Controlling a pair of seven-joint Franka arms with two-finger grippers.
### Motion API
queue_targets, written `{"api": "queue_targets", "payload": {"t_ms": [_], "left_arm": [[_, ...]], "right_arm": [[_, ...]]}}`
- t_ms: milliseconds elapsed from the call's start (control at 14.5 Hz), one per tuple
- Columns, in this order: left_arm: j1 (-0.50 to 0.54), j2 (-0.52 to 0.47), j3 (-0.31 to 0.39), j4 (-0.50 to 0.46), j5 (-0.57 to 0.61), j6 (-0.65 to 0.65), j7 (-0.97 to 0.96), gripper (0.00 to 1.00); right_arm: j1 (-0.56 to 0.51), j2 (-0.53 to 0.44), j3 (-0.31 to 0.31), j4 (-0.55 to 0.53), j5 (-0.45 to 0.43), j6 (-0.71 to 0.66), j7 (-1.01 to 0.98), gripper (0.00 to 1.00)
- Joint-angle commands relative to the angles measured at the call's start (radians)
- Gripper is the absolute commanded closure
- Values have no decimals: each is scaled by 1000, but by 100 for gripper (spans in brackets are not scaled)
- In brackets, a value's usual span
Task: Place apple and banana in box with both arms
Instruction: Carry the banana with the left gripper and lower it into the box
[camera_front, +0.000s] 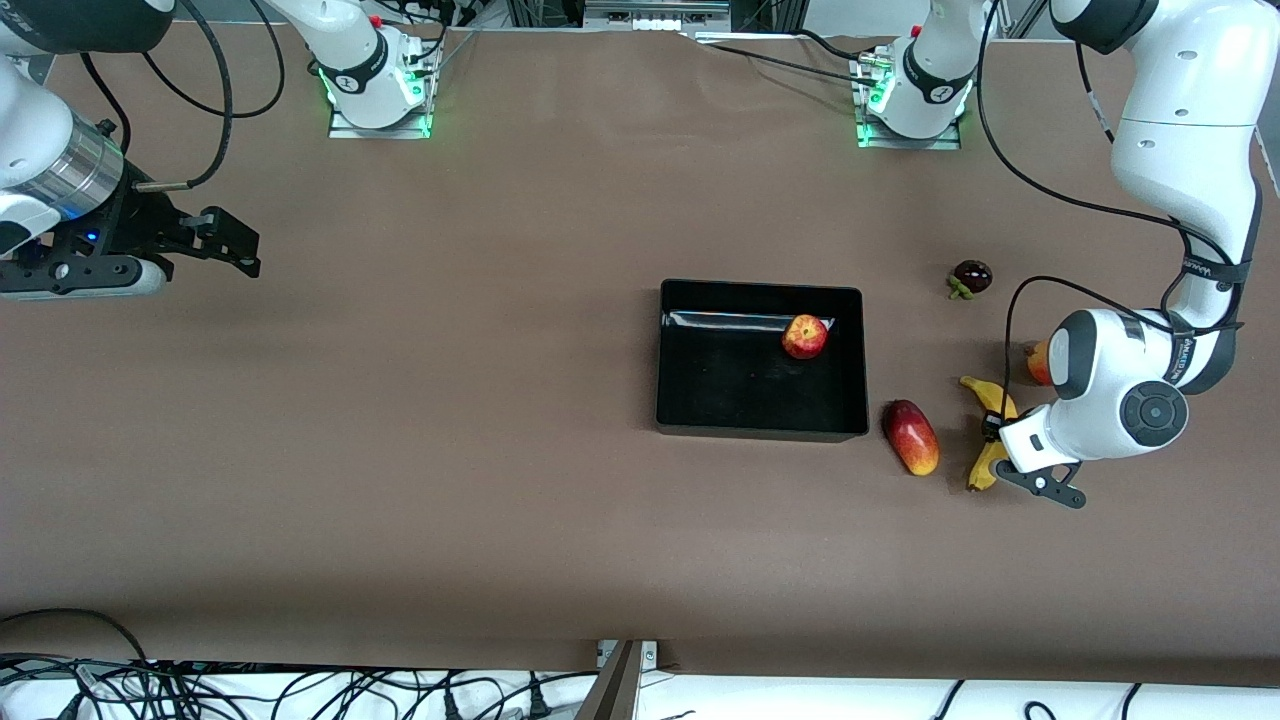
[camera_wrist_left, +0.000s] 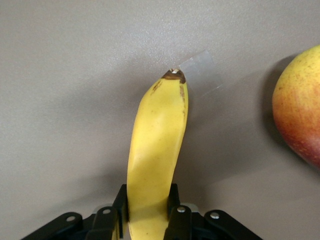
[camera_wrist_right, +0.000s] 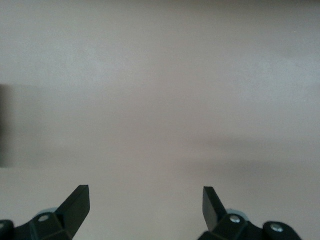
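Next, my left gripper lets go of the banana inside the black box (camera_front: 738, 366), beside the apple, farther from the oblong fruit.
The apple (camera_front: 805, 336) lies inside the black box (camera_front: 740, 395), near the corner toward the robots' bases and the left arm's end. The banana (camera_front: 986, 468) lies on the table beside the box toward the left arm's end. My left gripper (camera_front: 995, 432) is low over its middle. In the left wrist view the left gripper (camera_wrist_left: 148, 206) is shut on the banana (camera_wrist_left: 157, 135), with the fingers (camera_wrist_left: 119, 202) pressed against both sides. My right gripper (camera_front: 228, 240) waits open and empty above the table at the right arm's end. The right wrist view shows the right gripper (camera_wrist_right: 146, 200) over bare table.
An oblong red-and-yellow fruit (camera_front: 911, 436) lies between the box and the banana; it also shows in the left wrist view (camera_wrist_left: 300, 105). A dark purple fruit (camera_front: 971, 277) lies nearer the bases. An orange-red fruit (camera_front: 1037, 362) is partly hidden by the left arm.
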Motion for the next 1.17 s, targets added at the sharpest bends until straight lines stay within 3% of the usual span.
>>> {"api": "queue_targets", "payload": {"t_ms": [0,276,552,690,1103], "left_arm": [[7,-51,-21,-4,3,-39,10,100],[-1,-138,-130,58,0,-286,-33,100],[-7,-155,-328,187,2,-522,-293,100],[-35,-154,-415,186,2,-532,-475,100],[-271,-60,-422,167,15,-439,-801,100]], "right_arm": [[2,7,3,19,-9,-2,6,0],[2,7,3,19,-9,-2,6,0],[2,7,3,19,-9,-2,6,0],[2,7,3,19,-9,-2,6,0],[2,7,3,19,-9,-2,6,0]]}}
